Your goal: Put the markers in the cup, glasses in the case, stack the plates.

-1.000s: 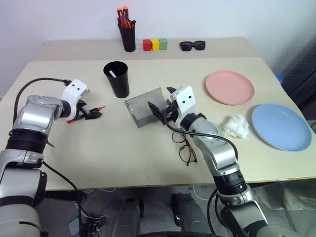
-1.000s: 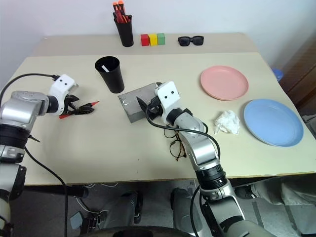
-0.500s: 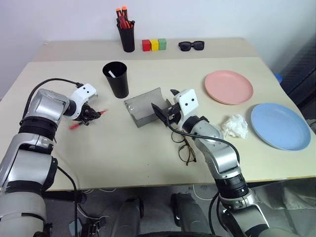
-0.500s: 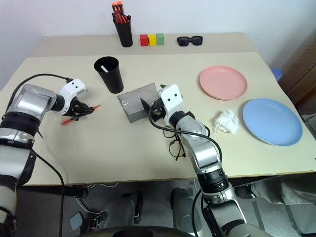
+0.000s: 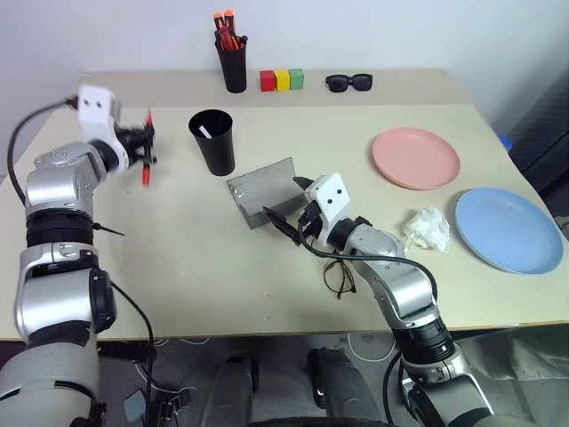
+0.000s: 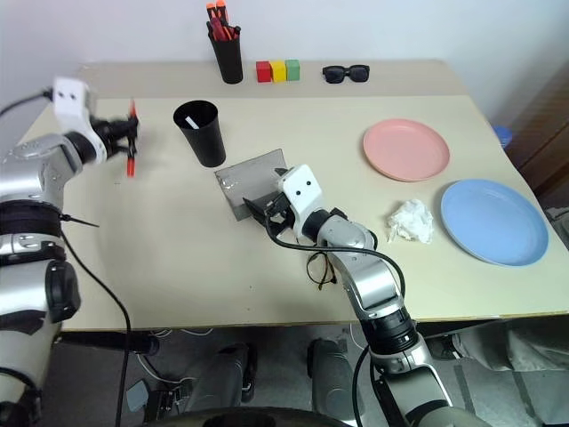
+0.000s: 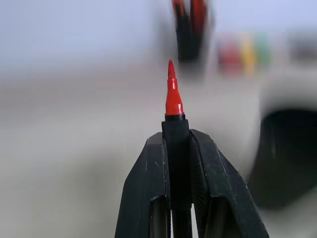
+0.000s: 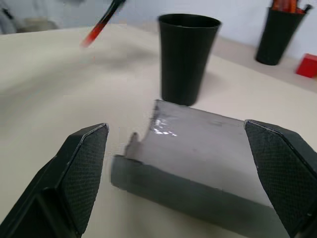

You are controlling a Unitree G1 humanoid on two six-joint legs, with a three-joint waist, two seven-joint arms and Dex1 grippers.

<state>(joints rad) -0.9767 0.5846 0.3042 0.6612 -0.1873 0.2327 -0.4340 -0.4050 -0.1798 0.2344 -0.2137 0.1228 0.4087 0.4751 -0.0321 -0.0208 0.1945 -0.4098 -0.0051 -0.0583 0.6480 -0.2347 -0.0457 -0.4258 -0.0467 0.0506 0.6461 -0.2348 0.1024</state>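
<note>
Next, I let go of the black marker with red ends with my left gripper inside the black cup (image 5: 218,122) (image 7: 296,125), beside the white marker end.
My left gripper (image 5: 140,148) is raised above the table left of the black cup (image 5: 212,144), shut on the black marker with red ends (image 7: 173,96), which stands roughly upright in the fingers. A white marker end (image 5: 204,132) shows inside the cup. The grey case (image 5: 260,190) lies open mid-table, and my right gripper (image 5: 283,220) hovers open at its near side, its fingers spread either side of the trough. The wire-frame glasses (image 5: 338,272) lie on the table beneath my right forearm. The pink plate (image 5: 415,157) and blue plate (image 5: 508,229) sit apart at the right.
A crumpled white tissue (image 5: 425,229) lies between the glasses and the blue plate. Along the back edge stand a black pen holder (image 5: 232,64) with orange-capped pens, three coloured blocks (image 5: 281,80) and black sunglasses (image 5: 348,83).
My left gripper shut on the red-ended marker on the table and lifted it up and away, to beside the cup. My right gripper drew back slightly toward the case's near side.
</note>
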